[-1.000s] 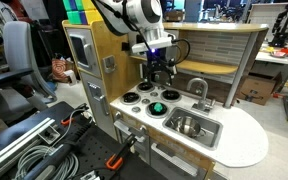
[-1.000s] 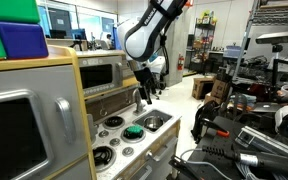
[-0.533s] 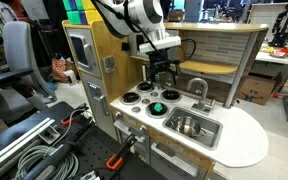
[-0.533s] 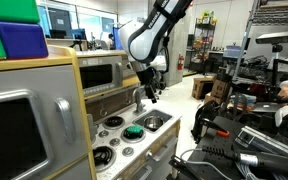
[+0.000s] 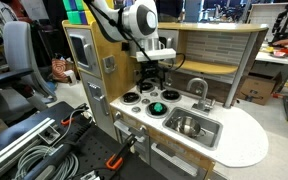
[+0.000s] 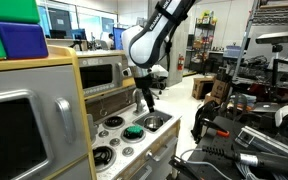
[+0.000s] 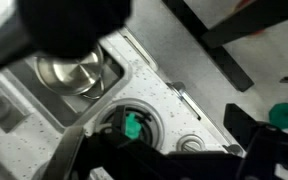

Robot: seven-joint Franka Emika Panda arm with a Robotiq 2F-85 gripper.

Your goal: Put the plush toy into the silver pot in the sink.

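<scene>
The robot's gripper will next move to the middle of the bright-green plush toy (image 5: 158, 107) (image 7: 133, 127) on the burner beside the sink and close there.
The bright-green plush toy (image 5: 159, 107) lies on a round burner of the toy stove, beside the sink (image 5: 212, 132). It also shows in the other exterior view (image 6: 133, 131) and in the wrist view (image 7: 131, 125). The silver pot (image 5: 187, 125) stands in the sink, and in the wrist view (image 7: 69, 70) it sits at upper left. My gripper (image 5: 152, 82) hangs above the back burners, higher than the toy and apart from it. It also shows in an exterior view (image 6: 144, 100). Its dark fingers frame the bottom of the wrist view (image 7: 174, 152), spread apart and empty.
The curved faucet (image 5: 197, 88) stands behind the sink. Black-and-white burners (image 5: 132, 98) surround the toy. A wooden shelf (image 5: 219, 68) and back wall close off the rear. The microwave cabinet (image 5: 84, 50) stands beside the stove. A small green patch (image 7: 284, 115) shows at the wrist view's right edge.
The arm has swung toward the stove side and the gripper has come down slightly over the burners. The toy and the pot have not moved.
</scene>
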